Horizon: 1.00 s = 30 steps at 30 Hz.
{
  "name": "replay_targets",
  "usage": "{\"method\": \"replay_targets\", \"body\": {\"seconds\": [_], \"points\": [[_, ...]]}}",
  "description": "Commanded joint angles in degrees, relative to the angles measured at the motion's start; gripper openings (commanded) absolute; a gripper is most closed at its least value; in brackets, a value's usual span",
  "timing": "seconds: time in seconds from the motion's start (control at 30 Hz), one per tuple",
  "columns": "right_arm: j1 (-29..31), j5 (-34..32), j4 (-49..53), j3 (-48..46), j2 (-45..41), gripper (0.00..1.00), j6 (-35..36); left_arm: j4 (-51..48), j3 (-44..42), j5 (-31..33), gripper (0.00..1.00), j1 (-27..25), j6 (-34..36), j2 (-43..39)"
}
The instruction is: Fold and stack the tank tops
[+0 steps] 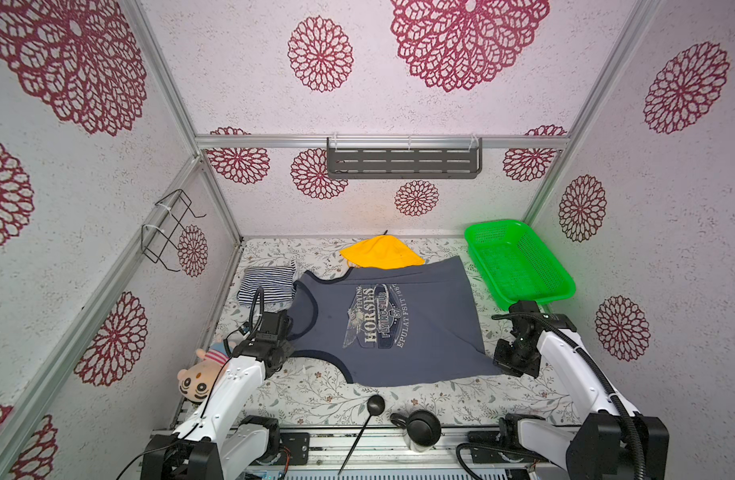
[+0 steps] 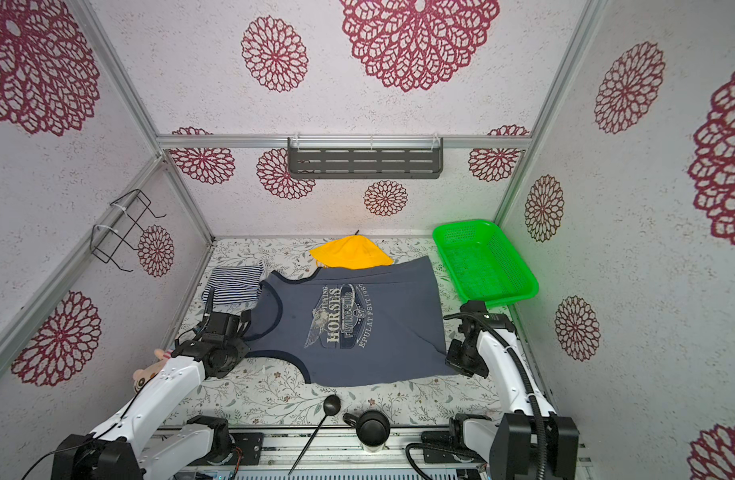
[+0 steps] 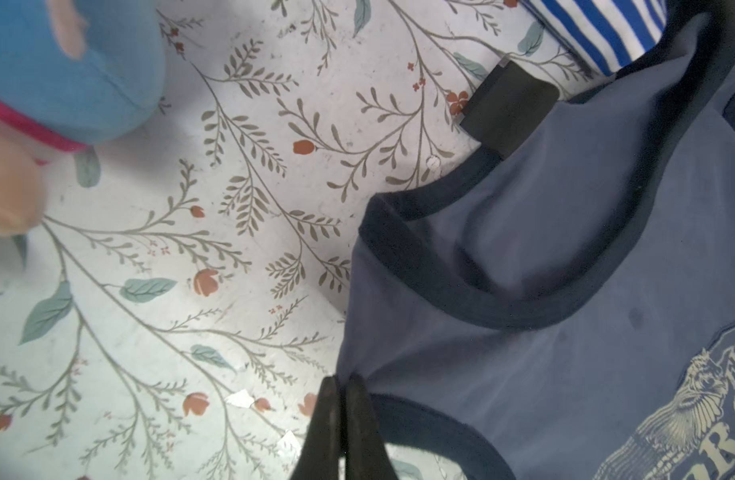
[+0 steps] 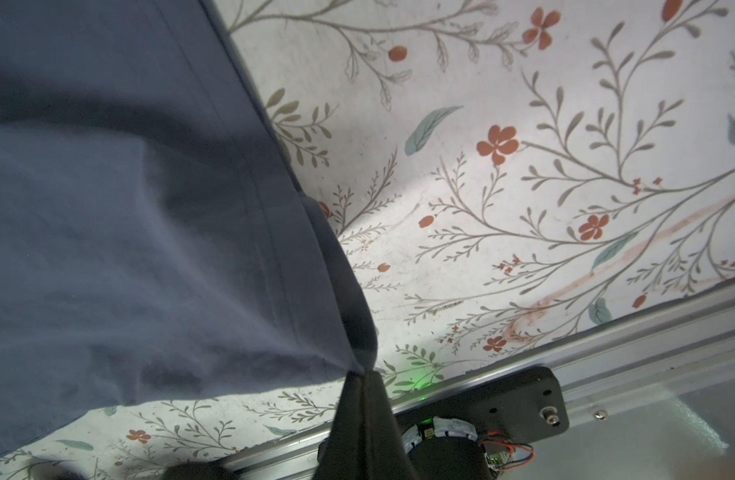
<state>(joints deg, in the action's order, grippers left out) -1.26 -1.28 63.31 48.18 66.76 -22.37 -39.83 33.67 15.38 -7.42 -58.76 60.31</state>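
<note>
The robot's right gripper should set the tank top's near hem corner down midway (image 1: 470,301) along its hem facing the green basket. That corner is now lifted slightly.
The slate blue-grey tank top (image 1: 399,332) (image 2: 382,332) with the cream "Horses" print lies spread across the middle of the table in both top views. My left gripper (image 1: 290,332) (image 3: 344,380) is shut on its near shoulder strap (image 3: 399,361) at the left end. My right gripper (image 1: 498,365) (image 4: 363,374) is shut on the near right hem corner (image 4: 315,332), which is lifted slightly. A folded navy-and-white striped tank top (image 1: 268,284) (image 2: 234,284) (image 3: 598,29) rests at the back left, touching the big top's far strap.
A yellow cloth hat (image 1: 382,252) lies behind the big top, partly under its far edge. A green basket (image 1: 519,270) stands at the back right. A plush toy (image 1: 199,374) (image 3: 66,62) sits by the left arm. A black ladle (image 1: 374,405) and black mug (image 1: 419,428) lie at the front edge.
</note>
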Motion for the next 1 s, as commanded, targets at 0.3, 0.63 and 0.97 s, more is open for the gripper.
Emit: {"method": "replay_targets", "body": {"seconds": [0.3,0.63,0.97], "points": [[-0.8,2.0,-5.0,14.5,16.8,0.00,6.0,2.8,14.5,-1.0,0.00,7.4,13.3,13.5],[-0.9,3.6,-9.0,23.2,28.5,0.00,8.1,7.2,23.6,-5.1,0.00,10.7,17.4,25.5],[-0.6,5.4,-11.6,28.9,34.4,0.00,8.4,9.2,24.8,-6.7,0.00,12.0,17.6,30.9]]}}
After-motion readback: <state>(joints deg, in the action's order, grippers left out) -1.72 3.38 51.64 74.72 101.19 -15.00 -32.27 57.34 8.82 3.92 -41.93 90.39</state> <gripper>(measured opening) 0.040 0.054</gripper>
